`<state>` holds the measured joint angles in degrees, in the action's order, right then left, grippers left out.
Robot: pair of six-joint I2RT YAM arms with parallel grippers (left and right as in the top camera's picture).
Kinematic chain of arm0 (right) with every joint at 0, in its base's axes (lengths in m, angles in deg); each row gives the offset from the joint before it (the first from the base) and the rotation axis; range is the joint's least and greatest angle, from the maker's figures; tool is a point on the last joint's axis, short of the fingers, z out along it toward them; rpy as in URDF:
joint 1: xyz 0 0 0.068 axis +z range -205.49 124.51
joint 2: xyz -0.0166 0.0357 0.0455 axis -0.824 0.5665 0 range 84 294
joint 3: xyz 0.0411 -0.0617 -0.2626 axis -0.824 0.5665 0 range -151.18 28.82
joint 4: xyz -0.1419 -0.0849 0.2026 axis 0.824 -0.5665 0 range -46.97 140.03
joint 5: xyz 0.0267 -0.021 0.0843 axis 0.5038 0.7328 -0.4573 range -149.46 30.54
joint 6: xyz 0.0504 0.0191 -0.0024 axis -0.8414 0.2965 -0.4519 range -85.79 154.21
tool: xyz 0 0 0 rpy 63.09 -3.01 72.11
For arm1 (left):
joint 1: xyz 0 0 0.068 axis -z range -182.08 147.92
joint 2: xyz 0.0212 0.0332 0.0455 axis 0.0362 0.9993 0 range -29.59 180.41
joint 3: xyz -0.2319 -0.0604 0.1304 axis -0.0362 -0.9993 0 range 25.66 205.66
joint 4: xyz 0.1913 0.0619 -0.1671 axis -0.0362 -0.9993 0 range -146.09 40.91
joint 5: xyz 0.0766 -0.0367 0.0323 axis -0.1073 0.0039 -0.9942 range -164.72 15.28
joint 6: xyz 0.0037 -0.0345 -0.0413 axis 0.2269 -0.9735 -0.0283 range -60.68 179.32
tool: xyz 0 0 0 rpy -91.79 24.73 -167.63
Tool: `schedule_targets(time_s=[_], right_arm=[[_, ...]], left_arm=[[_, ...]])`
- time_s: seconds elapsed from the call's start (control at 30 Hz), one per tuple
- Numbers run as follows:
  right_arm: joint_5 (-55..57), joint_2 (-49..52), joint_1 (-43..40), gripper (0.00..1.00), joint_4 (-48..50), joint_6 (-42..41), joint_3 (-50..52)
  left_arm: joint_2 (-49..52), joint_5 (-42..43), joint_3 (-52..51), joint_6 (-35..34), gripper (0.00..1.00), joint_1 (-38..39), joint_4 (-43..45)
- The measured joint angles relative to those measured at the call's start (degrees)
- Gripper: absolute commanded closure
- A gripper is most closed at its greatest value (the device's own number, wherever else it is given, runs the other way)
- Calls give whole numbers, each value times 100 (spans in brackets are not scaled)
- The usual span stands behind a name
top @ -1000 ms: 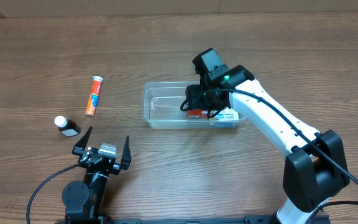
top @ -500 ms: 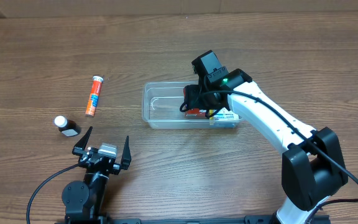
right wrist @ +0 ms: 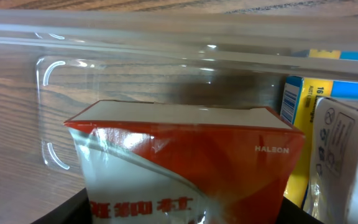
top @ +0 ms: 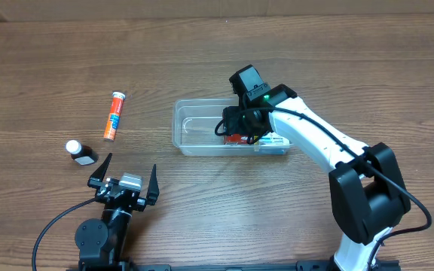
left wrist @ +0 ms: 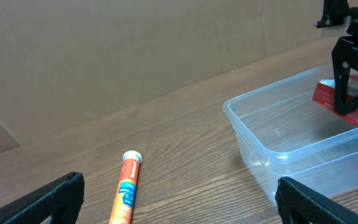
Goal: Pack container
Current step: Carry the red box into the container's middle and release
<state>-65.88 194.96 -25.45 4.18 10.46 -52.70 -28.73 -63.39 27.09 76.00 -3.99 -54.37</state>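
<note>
The orange tube's middle (top: 114, 117) (left wrist: 126, 194), below its white cap, is the next place for my left gripper to go to and close.
The clear container (top: 179, 126) lies mid-table and also shows in the left wrist view (left wrist: 260, 134) and the right wrist view (right wrist: 135, 74). My right gripper (top: 239, 128) is inside its right half, shut on a red and white box (top: 236, 138) held upright just above the floor. That box fills the right wrist view (right wrist: 185, 155) between my fingers (right wrist: 185, 214), and the left wrist view shows the box (left wrist: 325, 93) and the right gripper (left wrist: 353, 93). My left gripper (top: 129, 167) is open and empty near the front edge (left wrist: 182, 205).
A blue and yellow box (right wrist: 297, 124) and a white pack (right wrist: 347, 155) lie in the container's right end (top: 273, 141). An orange tube (top: 114, 115) (left wrist: 127, 186) and a small dark bottle with a white cap (top: 80, 151) lie on the table at the left.
My right gripper has shifted slightly left inside the container with the red box in it. The left arm has not moved.
</note>
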Motion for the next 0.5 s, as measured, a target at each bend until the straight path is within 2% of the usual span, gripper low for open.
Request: schedule_targets(time_s=[0.07, 0.4, 0.5], right_arm=[[-2, 11, 0, 23, 2, -11, 0], [-9, 13, 0, 23, -9, -17, 0], [-24, 17, 0, 22, -393, -9, -120]], left_arm=[[0, 2, 0, 0, 0, 0, 0], [0, 0, 0, 0, 0, 0, 0], [0, 2, 0, 0, 0, 0, -2]])
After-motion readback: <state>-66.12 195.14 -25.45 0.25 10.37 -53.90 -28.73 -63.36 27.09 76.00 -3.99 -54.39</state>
